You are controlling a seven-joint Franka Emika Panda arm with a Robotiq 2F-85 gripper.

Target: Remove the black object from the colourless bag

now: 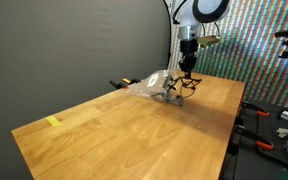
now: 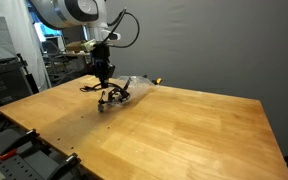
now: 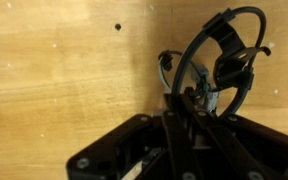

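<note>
Next, my gripper sets the black object down and lets go of it on the wooden table point(image 1: 180, 102) just in front of the colourless bag.
The black object point(image 3: 219, 60) is a wiry thing with a curved hoop and cables. It hangs just above the wooden table in both exterior views point(image 1: 174, 95) point(image 2: 111, 98). The colourless bag point(image 1: 147, 85) lies crumpled on the table right beside it, and it also shows in an exterior view point(image 2: 136, 88). My gripper point(image 3: 189, 100) points straight down over the object, with its fingers closed together on the object's near part. The gripper shows in both exterior views point(image 1: 187, 76) point(image 2: 104, 80). The bag is out of the wrist view.
A wooden table point(image 1: 134, 135) point(image 2: 194, 130) bears everything. A yellow tape piece point(image 1: 52, 122) lies near one corner. A small orange and black item point(image 1: 117, 84) point(image 2: 156, 81) lies behind the bag. Clamps and tools point(image 1: 269, 140) stand off the table edge. A dark curtain hangs behind.
</note>
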